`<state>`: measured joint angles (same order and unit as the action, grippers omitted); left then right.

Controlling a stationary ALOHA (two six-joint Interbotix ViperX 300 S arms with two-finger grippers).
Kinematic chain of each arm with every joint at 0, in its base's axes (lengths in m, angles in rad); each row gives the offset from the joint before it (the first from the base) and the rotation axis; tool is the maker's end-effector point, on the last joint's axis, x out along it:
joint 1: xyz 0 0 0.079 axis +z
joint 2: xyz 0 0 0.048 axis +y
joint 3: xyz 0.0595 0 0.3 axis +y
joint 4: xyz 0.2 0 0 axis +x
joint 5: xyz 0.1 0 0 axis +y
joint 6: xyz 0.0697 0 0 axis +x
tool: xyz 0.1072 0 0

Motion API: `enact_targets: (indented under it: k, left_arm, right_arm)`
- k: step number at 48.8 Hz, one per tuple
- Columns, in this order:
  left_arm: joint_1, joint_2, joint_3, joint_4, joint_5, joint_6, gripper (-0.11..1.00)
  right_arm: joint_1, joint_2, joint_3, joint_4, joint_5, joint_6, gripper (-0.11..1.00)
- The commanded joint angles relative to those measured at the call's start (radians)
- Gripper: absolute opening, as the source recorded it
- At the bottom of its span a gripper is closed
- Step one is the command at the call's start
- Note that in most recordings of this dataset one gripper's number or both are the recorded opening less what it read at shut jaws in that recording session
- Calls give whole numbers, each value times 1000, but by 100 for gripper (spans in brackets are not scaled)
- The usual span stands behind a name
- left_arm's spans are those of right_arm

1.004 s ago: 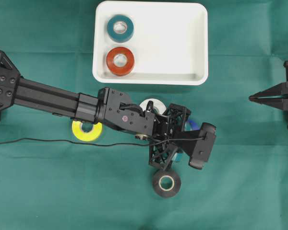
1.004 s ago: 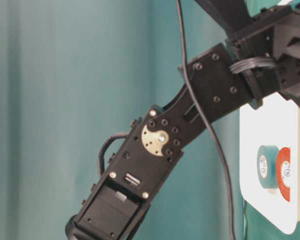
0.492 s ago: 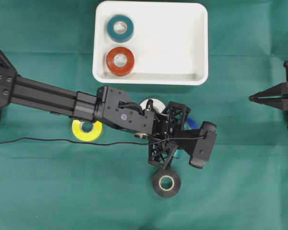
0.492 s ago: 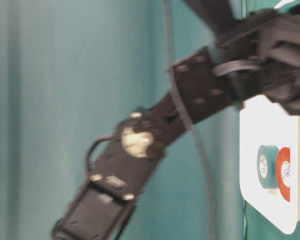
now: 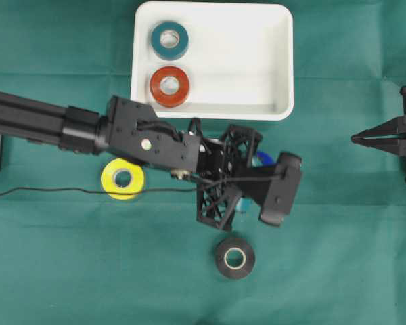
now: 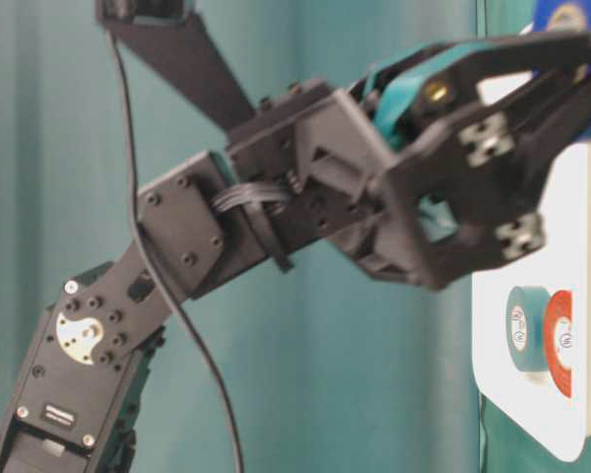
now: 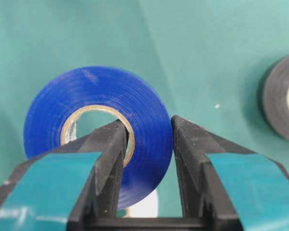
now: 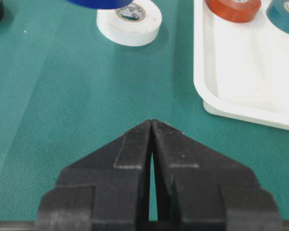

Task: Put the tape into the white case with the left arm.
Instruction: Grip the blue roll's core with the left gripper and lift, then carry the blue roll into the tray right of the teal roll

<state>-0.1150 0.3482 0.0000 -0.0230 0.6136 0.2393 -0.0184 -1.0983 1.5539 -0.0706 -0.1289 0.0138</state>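
Observation:
I should let go of the blue tape with my left gripper on the bare bottom of the white case, close beside the teal roll point(image 5: 218, 51).
The blue tape point(image 7: 94, 120) hangs off the green cloth, and my left gripper point(image 7: 147, 127) is shut on its wall, one finger through the core and the other outside. In the overhead view the left arm's lattice frame point(image 5: 223, 179) sits just below the white case point(image 5: 213, 112), with a bit of the blue tape point(image 5: 262, 159) showing past it. From the right wrist view the blue tape point(image 8: 98, 3) floats above the cloth. My right gripper point(image 5: 355, 139) rests shut at the right edge, holding nothing.
A teal roll point(image 5: 169, 40) and a red roll point(image 5: 169, 86) lie in the case's left half. On the cloth are a yellow roll point(image 5: 122, 179), a black roll point(image 5: 234, 258) and a white roll point(image 8: 129, 19). A thin cable point(image 5: 54, 191) trails left.
The left arm has risen with the blue tape and shifted up and left toward the case, uncovering the yellow roll. The right arm has not moved.

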Motion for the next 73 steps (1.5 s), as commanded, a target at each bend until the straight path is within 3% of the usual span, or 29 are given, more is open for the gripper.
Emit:
enact_targets:
  k: [1,9,24,35,49,73]
  left_arm:
    - [12,-58,-3,2,-3,2,26]
    - [46,-77,21,2,-2,5,26]
    - [187,-123,101,5,-5,41,26]
    - [295,-121,152,3,-51,86,26]
    - [397,-121,183,5,-120,95,26]
    - [462,-101,192,3,-178,97,26]
  right_arm:
    - [-2,6,-11,0,-11,0,-9]
    - [0,6,-11,0,-11,0,-9]
    - [0,6,-11,0,-11,0,-9]
    - [-2,6,-11,0,-11,0,-9]
    - [0,6,-11,0,-12,0,-9]
    - [0,5,-9,0,-11,0,-9]
